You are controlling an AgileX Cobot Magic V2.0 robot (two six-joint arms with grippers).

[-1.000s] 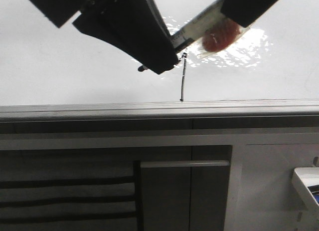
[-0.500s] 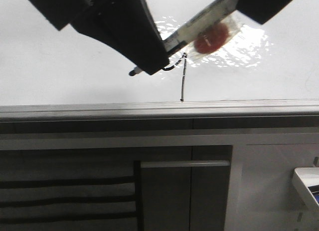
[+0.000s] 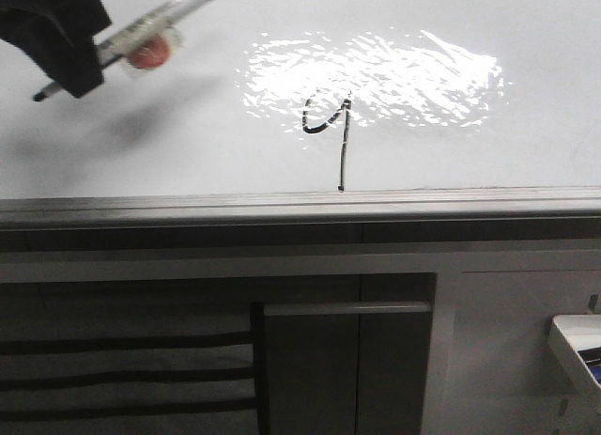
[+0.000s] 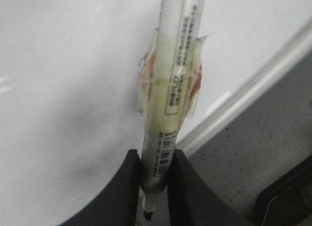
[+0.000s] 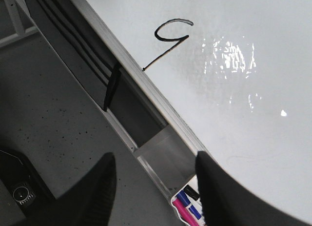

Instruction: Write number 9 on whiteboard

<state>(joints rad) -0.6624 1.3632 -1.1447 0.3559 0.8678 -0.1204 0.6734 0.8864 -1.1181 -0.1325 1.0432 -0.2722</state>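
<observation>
Next, I let go of the taped marker with my left gripper on the bare whiteboard (image 3: 23,70) above the whiteboard's grey edge strip, far from the 9.
A thin black number 9 (image 3: 331,127) stands on the glossy whiteboard (image 3: 188,153), its tail running down to the grey edge strip (image 3: 300,208); the right wrist view shows the number 9 (image 5: 169,39) as well. My left gripper (image 3: 58,50) hovers at the board's far left, well away from the 9, shut on a taped marker (image 3: 150,26) with its tip pointing down-left. In the left wrist view the marker (image 4: 170,99) sits clamped between the gripper's (image 4: 157,174) black fingers. My right gripper (image 5: 153,187) is open and holds nothing, hanging past the board's edge.
Below the board stands a dark grey cabinet (image 3: 141,360) with slats and a handle bar (image 3: 347,308). A white tray (image 5: 187,209) of coloured markers lies under the right gripper, and the same tray (image 3: 577,350) shows at the front view's right edge.
The left gripper has carried the marker away from the 9, up and to the far left. The whole 9 with its loop is now uncovered.
</observation>
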